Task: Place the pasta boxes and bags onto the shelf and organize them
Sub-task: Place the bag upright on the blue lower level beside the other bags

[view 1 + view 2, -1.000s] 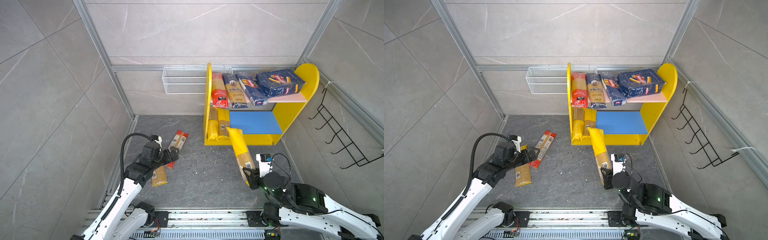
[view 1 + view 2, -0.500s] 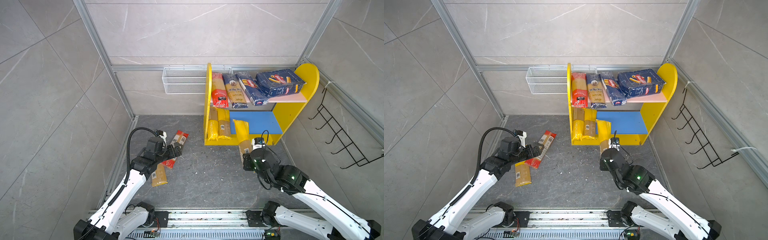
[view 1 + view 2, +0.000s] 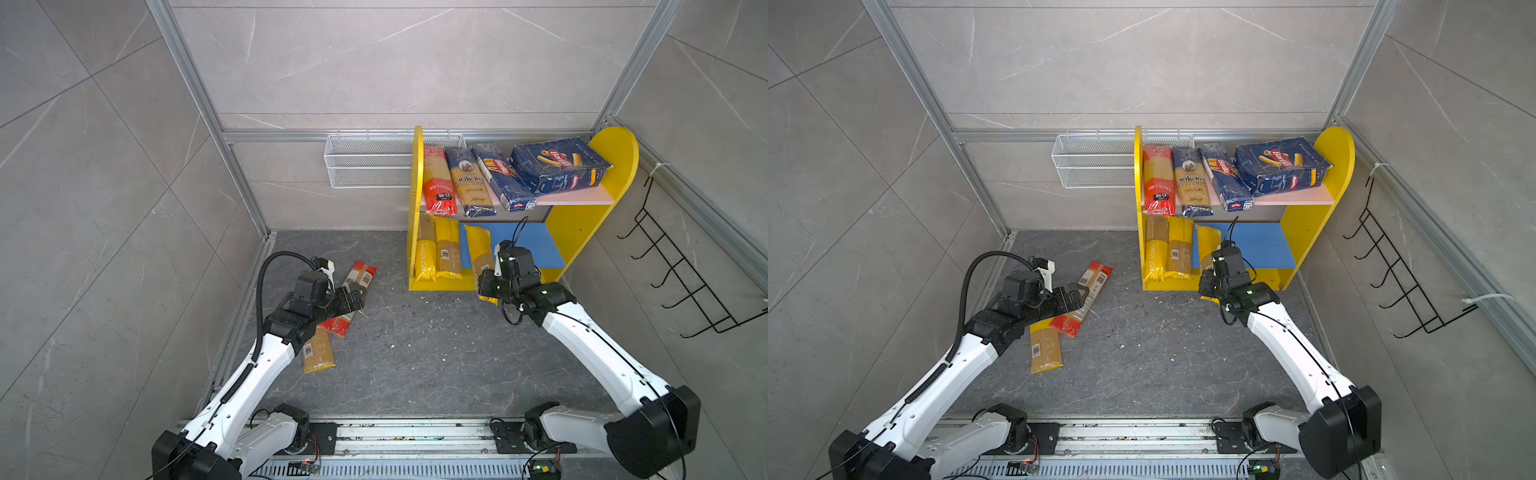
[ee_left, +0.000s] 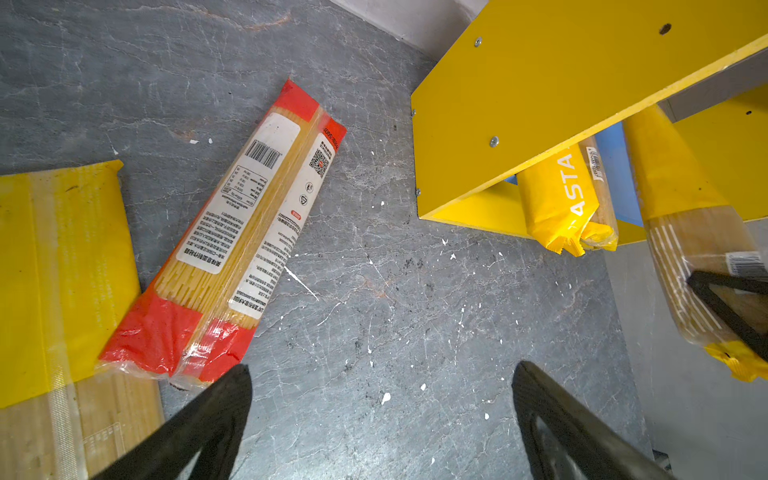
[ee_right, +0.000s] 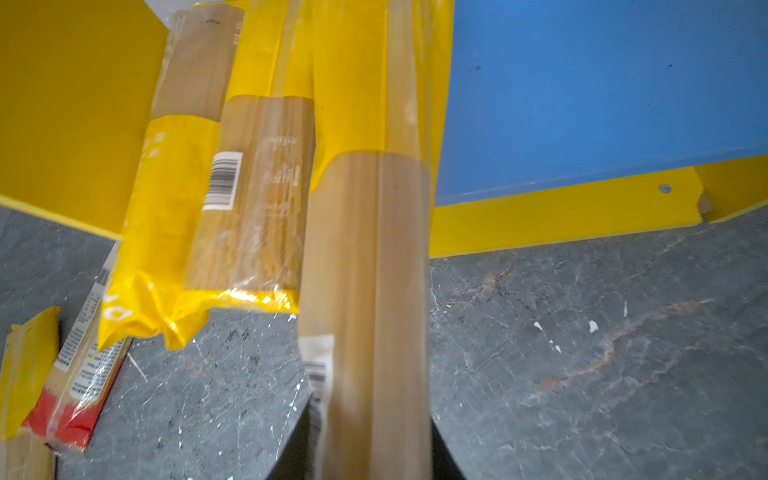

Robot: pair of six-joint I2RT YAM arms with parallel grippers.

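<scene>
My right gripper will let go of its yellow bag on the blue board, snug (image 3: pixel 471 246) (image 5: pixel 352 148) against the other yellow bags.
The shelf (image 3: pixel 582 232) holds a red-ended bag (image 3: pixel 436 178), the blue ankara bag (image 3: pixel 469 183), a narrow pasta box (image 3: pixel 500 178) and a wide one (image 3: pixel 557 166) on its pink board. Two yellow bags (image 3: pixel 436 253) lie at the left of the blue board (image 3: pixel 536 245). My right gripper (image 5: pixel 370 440) is shut on a third yellow bag (image 3: pixel 478 249), whose far end reaches over the blue board beside them. On the floor lie a red-ended bag (image 4: pixel 237 232) and a yellow bag (image 4: pixel 62 257). My left gripper (image 4: pixel 382 374) hovers open at the red-ended bag's near end.
A white wire basket (image 3: pixel 370 166) hangs on the back wall left of the shelf. A black wire hook rack (image 3: pixel 681 274) hangs on the right wall. The arms' base rail (image 3: pixel 415 436) runs along the front. Small white crumbs dot the grey floor.
My right arm has carried the yellow bag forward from mid-floor until its far end is over the blue board. My left gripper has moved forward to the red-ended bag, still open.
</scene>
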